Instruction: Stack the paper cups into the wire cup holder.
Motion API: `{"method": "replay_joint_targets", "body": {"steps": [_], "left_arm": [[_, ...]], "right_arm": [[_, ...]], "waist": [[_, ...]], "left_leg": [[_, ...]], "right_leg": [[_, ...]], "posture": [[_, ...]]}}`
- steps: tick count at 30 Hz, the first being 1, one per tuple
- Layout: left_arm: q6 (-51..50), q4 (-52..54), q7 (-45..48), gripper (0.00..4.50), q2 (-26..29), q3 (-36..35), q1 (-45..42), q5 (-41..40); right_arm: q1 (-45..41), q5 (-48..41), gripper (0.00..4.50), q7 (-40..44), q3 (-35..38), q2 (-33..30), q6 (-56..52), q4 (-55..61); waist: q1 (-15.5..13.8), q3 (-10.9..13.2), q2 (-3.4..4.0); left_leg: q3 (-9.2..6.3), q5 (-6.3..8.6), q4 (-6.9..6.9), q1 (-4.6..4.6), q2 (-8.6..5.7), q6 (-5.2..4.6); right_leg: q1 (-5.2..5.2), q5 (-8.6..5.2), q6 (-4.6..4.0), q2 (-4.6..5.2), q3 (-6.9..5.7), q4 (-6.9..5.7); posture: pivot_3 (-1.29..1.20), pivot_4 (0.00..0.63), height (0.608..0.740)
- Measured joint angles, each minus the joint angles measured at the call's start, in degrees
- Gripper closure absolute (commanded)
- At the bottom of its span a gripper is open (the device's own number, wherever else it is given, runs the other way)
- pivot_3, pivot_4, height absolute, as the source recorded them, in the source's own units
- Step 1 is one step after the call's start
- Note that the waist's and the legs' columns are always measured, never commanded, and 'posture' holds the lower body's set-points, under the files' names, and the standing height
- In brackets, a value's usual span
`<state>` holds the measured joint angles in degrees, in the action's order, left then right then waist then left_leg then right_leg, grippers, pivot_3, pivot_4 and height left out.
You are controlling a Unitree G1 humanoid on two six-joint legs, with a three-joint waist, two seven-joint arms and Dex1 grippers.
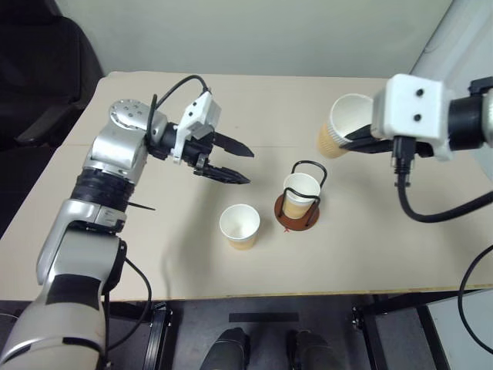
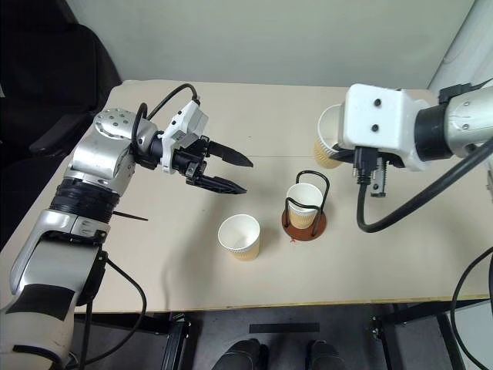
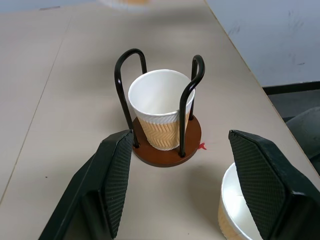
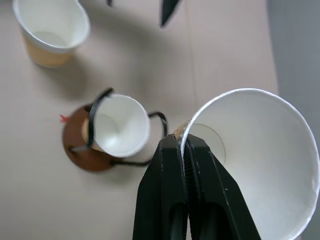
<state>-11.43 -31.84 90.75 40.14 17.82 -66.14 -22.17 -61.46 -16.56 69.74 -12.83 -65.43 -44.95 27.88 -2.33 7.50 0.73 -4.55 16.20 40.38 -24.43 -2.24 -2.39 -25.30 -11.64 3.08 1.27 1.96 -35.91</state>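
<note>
My right gripper is going to release its paper cup inside the paper cup standing in the wire cup holder [image 1: 301, 190] [image 4: 119, 127].
The wire cup holder [image 1: 300, 202] stands mid-table on its reddish-brown disc, with one paper cup [image 1: 300, 193] upright inside it. A second paper cup [image 1: 239, 226] stands loose on the table just left of the holder. My right gripper [image 4: 184, 150] is shut on the rim of a third paper cup [image 4: 255, 165], which hangs tilted in the air above and to the right of the holder [image 4: 107, 132]. My left gripper [image 1: 231, 160] hovers open to the left of the holder with nothing between its fingers [image 3: 112, 185].
The tan table [image 1: 154, 262] has free room at the left and front. Its far edge meets a pale wall. A black chair [image 1: 38, 77] stands off the table's left side. A black cable [image 1: 431, 208] loops from my right wrist.
</note>
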Motion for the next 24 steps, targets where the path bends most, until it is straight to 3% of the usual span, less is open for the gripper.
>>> {"method": "replay_joint_targets", "body": {"steps": [14, 24], "left_arm": [[-0.3, 0.4, 0.0, 1.21, 0.9, 0.1, 0.0, -0.7], [-0.3, 0.4, 0.0, 1.21, 0.9, 0.1, 0.0, -0.7]], "right_arm": [[-2.3, -0.2, 4.46, 1.3, -5.1, 8.1, -3.9, 2.8], [0.7, 2.3, 4.46, 1.7, -7.4, 7.7, -1.3, 3.0]], "waist": [[0.2, 0.0, 0.00], [0.2, 0.0, 0.00]], "left_leg": [[-0.02, 0.00, 0.02, -0.08, 0.01, 0.00], [-0.03, -0.01, 0.03, -0.10, 0.01, 0.00]], "right_leg": [[-0.08, 0.00, -0.01, -0.01, -0.02, 0.01], [-0.09, 0.00, -0.01, 0.00, -0.03, 0.01]], "posture": [[0.00, 0.150, 0.740], [0.00, 0.150, 0.740]]}}
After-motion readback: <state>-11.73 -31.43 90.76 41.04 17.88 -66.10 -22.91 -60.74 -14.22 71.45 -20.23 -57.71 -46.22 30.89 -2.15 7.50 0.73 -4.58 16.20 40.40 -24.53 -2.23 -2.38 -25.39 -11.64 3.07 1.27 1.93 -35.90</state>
